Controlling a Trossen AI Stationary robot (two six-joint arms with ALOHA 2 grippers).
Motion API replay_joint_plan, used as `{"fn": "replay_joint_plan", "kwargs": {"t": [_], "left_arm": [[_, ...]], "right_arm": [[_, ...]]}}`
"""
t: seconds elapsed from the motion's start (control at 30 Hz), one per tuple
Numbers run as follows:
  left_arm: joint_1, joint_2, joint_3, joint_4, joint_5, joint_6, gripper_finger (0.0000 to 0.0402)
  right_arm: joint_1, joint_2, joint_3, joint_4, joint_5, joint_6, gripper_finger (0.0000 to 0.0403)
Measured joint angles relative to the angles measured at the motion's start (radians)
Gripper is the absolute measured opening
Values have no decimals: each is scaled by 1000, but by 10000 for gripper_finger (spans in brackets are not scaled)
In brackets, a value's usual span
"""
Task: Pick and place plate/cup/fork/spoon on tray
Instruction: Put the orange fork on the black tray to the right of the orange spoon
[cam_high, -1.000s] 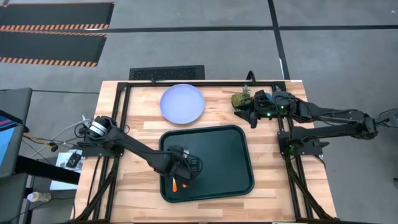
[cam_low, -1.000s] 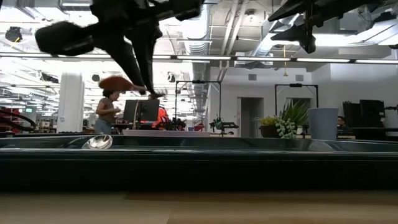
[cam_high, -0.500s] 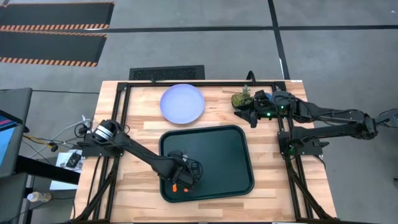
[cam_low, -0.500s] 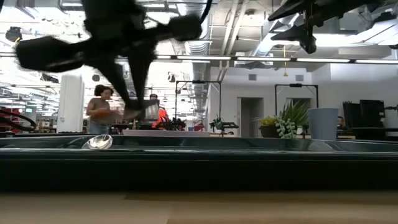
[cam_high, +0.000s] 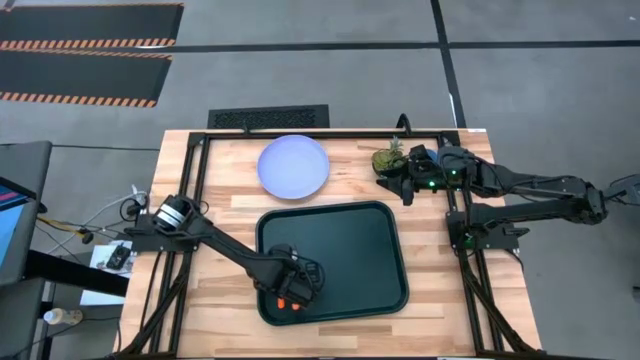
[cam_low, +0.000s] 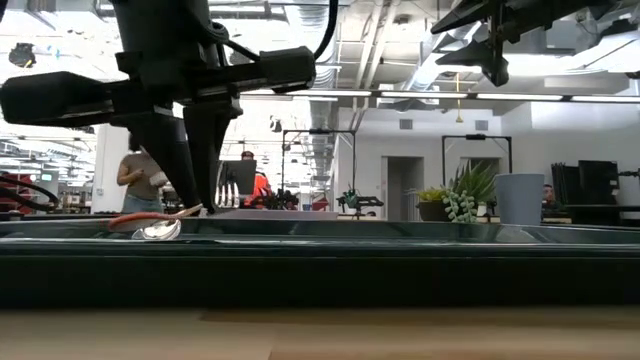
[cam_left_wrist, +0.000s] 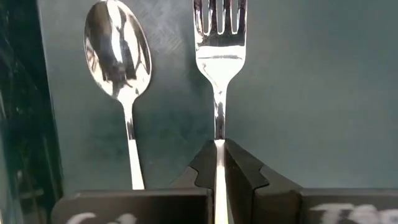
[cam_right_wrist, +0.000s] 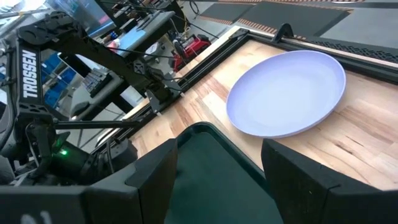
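My left gripper has the fork. Next, I put it down on the dark green tray's bottom beside the spoon (cam_high: 299, 283) (cam_left_wrist: 237, 143).
The dark green tray (cam_high: 385, 262) lies in the middle of the table. My left gripper (cam_high: 296, 287) is over its near left corner, shut on the orange-handled fork (cam_left_wrist: 219, 56). The spoon (cam_left_wrist: 118, 50) lies on the tray floor right beside the fork, parallel to it. The lavender plate (cam_high: 293, 165) rests flat on the table beyond the tray. The blue cup (cam_low: 518, 198) stands at the far right next to a small potted plant (cam_high: 388, 158). My right gripper (cam_right_wrist: 217, 180) hangs open and empty above the table near the plant. My left gripper pinches the fork's slim metal neck (cam_left_wrist: 217, 134) between its two fingers, below the tines. The fingers (cam_low: 195, 170) come from above, pointing down. The orange handle (cam_low: 150, 215) sticks out sideways at the tray's rim height, the fork nearly level; whether it touches the tray floor, I cannot tell.
The tray's raised rim (cam_low: 320, 232) runs across the low view. A black frame (cam_high: 200, 170) borders the tabletop. Bare wood (cam_high: 225, 300) shows to the left of the tray. A person (cam_low: 140, 180) stands in the room behind.
My left gripper has gone down into the tray and a little toward the table's near edge, still shut on the fork. The fork's orange handle has dropped from well above the rim to about rim height, beside the spoon.
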Motion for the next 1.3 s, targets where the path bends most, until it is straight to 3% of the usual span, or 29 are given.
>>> {"fn": "replay_joint_plan", "kwargs": {"t": [1.3], "left_arm": [[19, 30, 0, 55, 23, -3, 3]], "right_arm": [[0, 0, 0, 0, 1, -26, 260]]}}
